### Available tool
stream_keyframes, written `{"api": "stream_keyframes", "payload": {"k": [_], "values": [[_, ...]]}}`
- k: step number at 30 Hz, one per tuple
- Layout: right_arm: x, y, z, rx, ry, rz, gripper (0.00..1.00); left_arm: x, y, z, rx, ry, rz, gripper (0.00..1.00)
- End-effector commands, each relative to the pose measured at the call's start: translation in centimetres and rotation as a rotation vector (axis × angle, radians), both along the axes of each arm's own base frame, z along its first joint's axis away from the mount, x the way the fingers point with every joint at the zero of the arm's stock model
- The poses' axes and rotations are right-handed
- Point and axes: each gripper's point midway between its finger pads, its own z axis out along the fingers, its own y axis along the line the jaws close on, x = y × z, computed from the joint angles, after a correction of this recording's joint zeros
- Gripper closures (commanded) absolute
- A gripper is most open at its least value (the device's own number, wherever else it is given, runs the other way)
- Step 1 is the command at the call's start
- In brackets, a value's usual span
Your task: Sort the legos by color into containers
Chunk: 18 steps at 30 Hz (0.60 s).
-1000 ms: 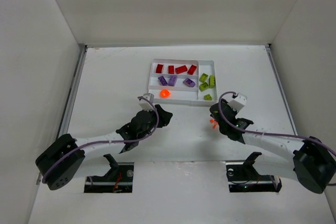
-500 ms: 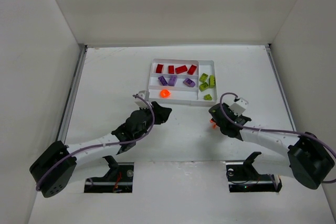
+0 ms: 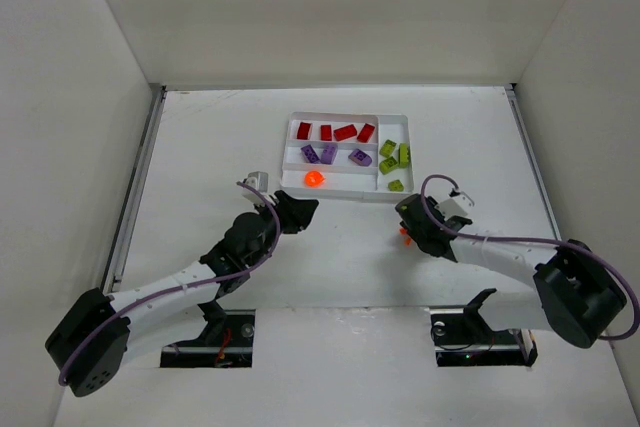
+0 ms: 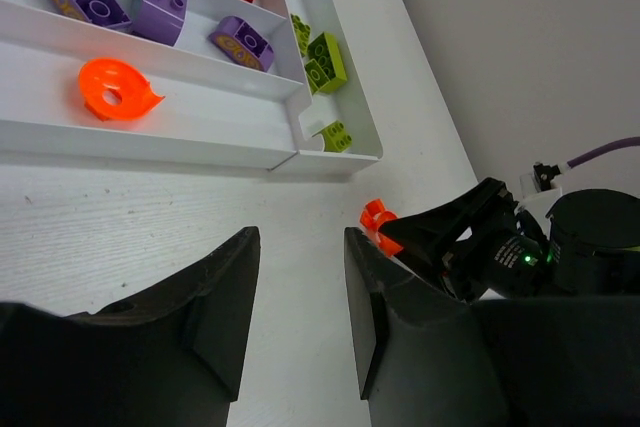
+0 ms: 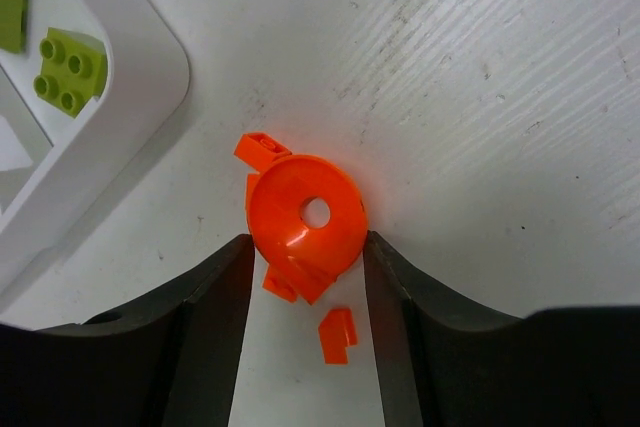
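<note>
My right gripper's fingers are touching the round orange lego's curved sides short of its widest part, so next I shift them and pinch its thin rim (image 5: 310, 160).
The white tray (image 3: 345, 190) holds red legos (image 3: 336, 132) in its far slot, purple ones (image 3: 330, 155) in the middle slot, one orange piece (image 3: 314, 178) in the near slot and yellow-green ones (image 3: 393, 157) in the crosswise slot. My right gripper (image 3: 405, 227) is down at the table just in front of the tray's right corner. Its fingers (image 5: 215, 297) touch both sides of a round orange lego (image 5: 305, 222). My left gripper (image 3: 298, 210) is open and empty just in front of the tray (image 4: 200, 152).
A small loose orange bit (image 5: 337, 335) lies between the right fingers in front of the round piece. The tray's rounded corner (image 5: 130, 107) with a yellow-green brick (image 5: 68, 75) is close on the left of the right gripper. White walls enclose the table.
My left arm has stretched out and its gripper has moved a little toward the tray. My right gripper has come down around the orange lego.
</note>
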Motion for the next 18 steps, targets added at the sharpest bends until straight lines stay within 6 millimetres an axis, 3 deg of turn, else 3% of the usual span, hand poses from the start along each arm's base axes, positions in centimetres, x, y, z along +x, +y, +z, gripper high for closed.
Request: {"api": "stream_keyframes", "payload": {"k": [1, 8, 14, 18], "values": [[2.0, 1.2, 1.5, 0.052, -0.056, -0.038, 0.48, -0.1, 0.0, 0.9, -0.039, -0.02, -0.008, 0.63], [2.9, 2.3, 0.2, 0.039, -0.017, -0.019, 0.44, 0.0, 0.2, 1.2, -0.049, -0.025, -0.001, 0.63], [3.1, 3.9, 0.0, 0.027, -0.018, 0.042, 0.65, 0.0, 0.3, 1.0, -0.048, -0.018, -0.004, 0.63], [2.6, 5.7, 0.4, 0.029, -0.034, 0.11, 0.68, 0.1, 0.2, 1.0, -0.049, -0.017, -0.005, 0.63]]}}
